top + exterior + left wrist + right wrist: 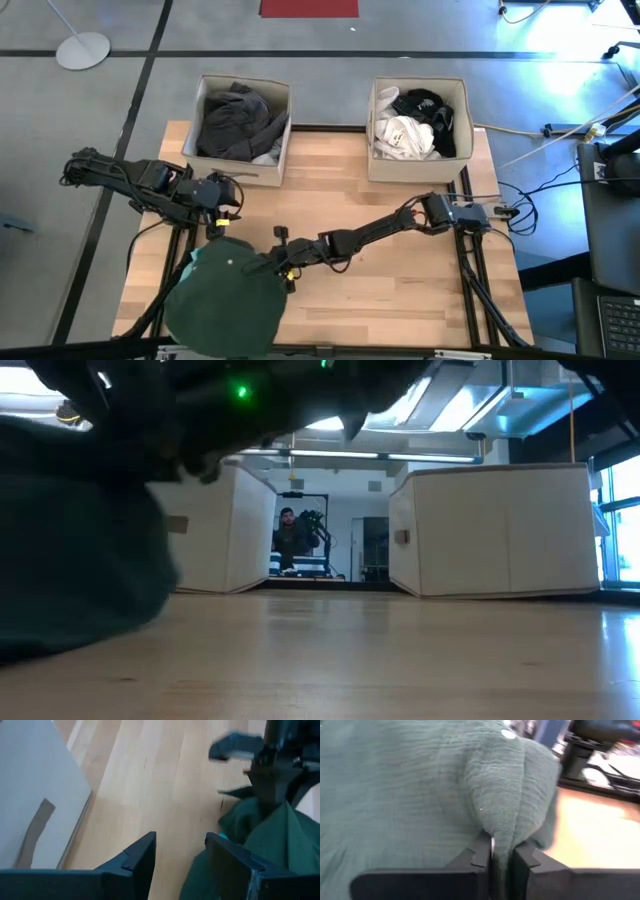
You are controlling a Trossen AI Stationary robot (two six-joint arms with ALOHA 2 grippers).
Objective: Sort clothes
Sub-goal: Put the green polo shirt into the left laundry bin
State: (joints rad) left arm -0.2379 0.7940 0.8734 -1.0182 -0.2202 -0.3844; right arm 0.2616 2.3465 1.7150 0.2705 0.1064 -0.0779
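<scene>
The dark green garment, now bunched on the table's near part, is to go on the table's middle. Next, my right gripper releases it there, before the gap (pixel 311 233) between the beige boxes.
A dark green garment (pixel 225 295) lies bunched on the table's near left part; it also shows in the low view (pixel 70 550). My right gripper (pixel 275 263) reaches across from the right and is shut on the garment's right edge. My left gripper (pixel 222 215) is open (pixel 180 855) just beyond the garment's far edge (pixel 260 840), with bare table between its fingers. Dark grey clothes (pixel 238 120) lie in the left beige box (pixel 205 165). White and black clothes (pixel 412 125) lie in the right beige box (pixel 462 100). My right gripper pinches a raised fold of the green garment (pixel 502 827) between its two fingers. The fingers come from the table's right, slanting down. The fold stands up as a ridge from the fingers, and the rest of the garment lies on the table.
The two beige boxes stand side by side at the table's far edge, with a gap between them (pixel 320 575). Bare wood (pixel 400 290) lies to the right of the garment. A person (pixel 290 535) shows far off in the room behind. Cables and equipment (pixel 600 170) lie right of the table.
</scene>
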